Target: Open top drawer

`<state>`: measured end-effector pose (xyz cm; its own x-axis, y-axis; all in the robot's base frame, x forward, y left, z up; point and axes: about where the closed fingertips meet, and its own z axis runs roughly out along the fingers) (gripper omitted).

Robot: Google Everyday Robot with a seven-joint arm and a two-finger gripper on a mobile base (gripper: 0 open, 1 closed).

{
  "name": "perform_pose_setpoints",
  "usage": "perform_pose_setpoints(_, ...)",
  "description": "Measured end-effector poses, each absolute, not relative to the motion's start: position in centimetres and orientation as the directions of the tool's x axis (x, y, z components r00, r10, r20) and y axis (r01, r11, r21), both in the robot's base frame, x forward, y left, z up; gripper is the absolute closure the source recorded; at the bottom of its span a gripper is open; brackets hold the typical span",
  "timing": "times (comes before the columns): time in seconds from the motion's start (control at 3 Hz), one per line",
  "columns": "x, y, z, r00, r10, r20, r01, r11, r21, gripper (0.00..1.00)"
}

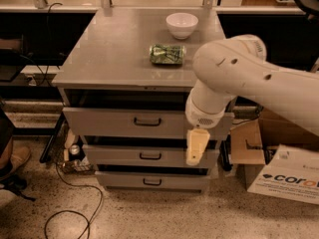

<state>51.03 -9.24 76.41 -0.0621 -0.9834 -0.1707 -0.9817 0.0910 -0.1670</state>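
Note:
I will close my gripper on the top edge [182,110] of the top drawer, between its dark bar handle and the end closer to the cardboard boxes.
The top drawer [109,122] is the widest grey drawer of the cabinet. Its flat front carries a small dark bar handle [147,122] at the centre. The front stands a little out from the cabinet, with a dark gap above it. My gripper [195,147] hangs from the white arm [234,78] in front of the right end of the drawers, pointing down, to the right of the handle and slightly below it. It holds nothing that I can see.
Two narrower drawers [149,156] sit below. On the cabinet top [109,54] stand a white bowl [182,24] and a green can [167,54] lying on its side. Cardboard boxes [284,171] stand on the floor at the right. A cable [75,208] lies on the floor at the left.

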Motion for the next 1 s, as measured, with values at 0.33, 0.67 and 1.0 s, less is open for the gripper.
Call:
perform_pose_setpoints(0.33,55.3,-8.8,72.5,-0.065,-0.979,-0.195,-0.972,0.106,-0.211,0.00)
perform_pose_setpoints(0.67,59.1,-8.5,69.7,-0.067,-0.973,-0.222,-0.959,0.124,-0.253,0.00)
perform_pose_setpoints(1.0,62.0,-8.5,67.9,-0.082,-0.966,-0.244,-0.946,0.153,-0.286,0.00)
